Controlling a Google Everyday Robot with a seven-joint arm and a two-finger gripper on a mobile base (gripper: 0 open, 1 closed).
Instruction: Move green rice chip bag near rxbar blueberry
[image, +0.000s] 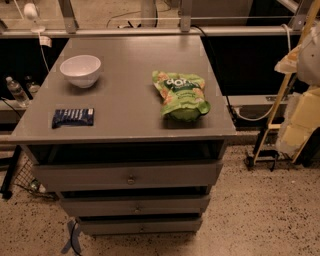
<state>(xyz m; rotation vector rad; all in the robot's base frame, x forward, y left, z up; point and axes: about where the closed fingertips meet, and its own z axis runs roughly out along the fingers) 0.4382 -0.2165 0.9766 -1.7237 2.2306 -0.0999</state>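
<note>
The gripper next closes on the green rice chip bag's middle (188, 92), toward the bag's side away from the rxbar blueberry.
The green rice chip bag (182, 95) lies on the right half of the grey cabinet top (130, 70), near the front right corner. The rxbar blueberry (73, 117), a small dark blue bar with white lettering, lies flat at the front left, about a third of the frame's width left of the bag. My gripper (303, 56) shows as a pale shape at the right edge of the view, raised beside the cabinet. It is well to the right of the bag and touches neither thing.
A white bowl (80, 70) stands at the back left of the top, behind the bar. The cabinet has drawers (131, 178) below its front edge. Water bottles (17, 91) stand on the left. A rail (150, 31) runs behind, and a yellow frame (272, 120) stands on the right.
</note>
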